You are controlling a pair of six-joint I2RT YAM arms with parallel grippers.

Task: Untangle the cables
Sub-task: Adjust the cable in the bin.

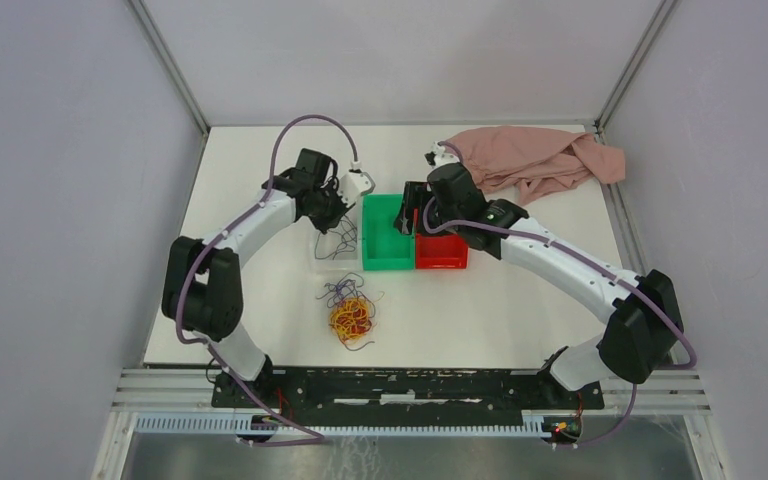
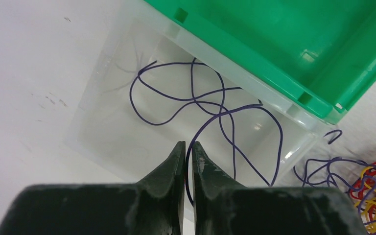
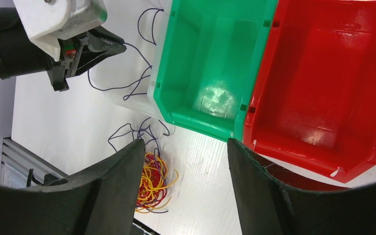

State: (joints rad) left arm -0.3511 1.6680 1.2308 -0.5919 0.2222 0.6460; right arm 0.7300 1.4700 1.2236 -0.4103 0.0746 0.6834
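Note:
The purple cable arches high over the bottom of the clear bin, so next my left gripper grabs the cable again and puts it deeper into the bin (image 2: 152, 116) first.
A fist-sized tangle of red, yellow and purple cables (image 1: 350, 318) lies on the white table, also low in the right wrist view as the tangle (image 3: 154, 178). Loose purple cables (image 2: 210, 105) loop inside a clear bin (image 2: 93, 117). My left gripper (image 2: 189, 144) hangs over that bin, its jaws pressed together on one purple cable strand that runs up between the fingertips. My right gripper (image 3: 185, 142) stands open and holds nothing, hovering above the right side of the green bin (image 3: 210, 58). In the top view the left gripper (image 1: 332, 208) is left of the green bin (image 1: 368, 232).
A red bin (image 1: 441, 252) sits against the green bin's right side; both show no cables inside. The clear bin (image 1: 322, 250) touches the green bin's left side. A pink cloth (image 1: 535, 160) lies at the back right. More purple strands (image 2: 323, 166) trail from the tangle.

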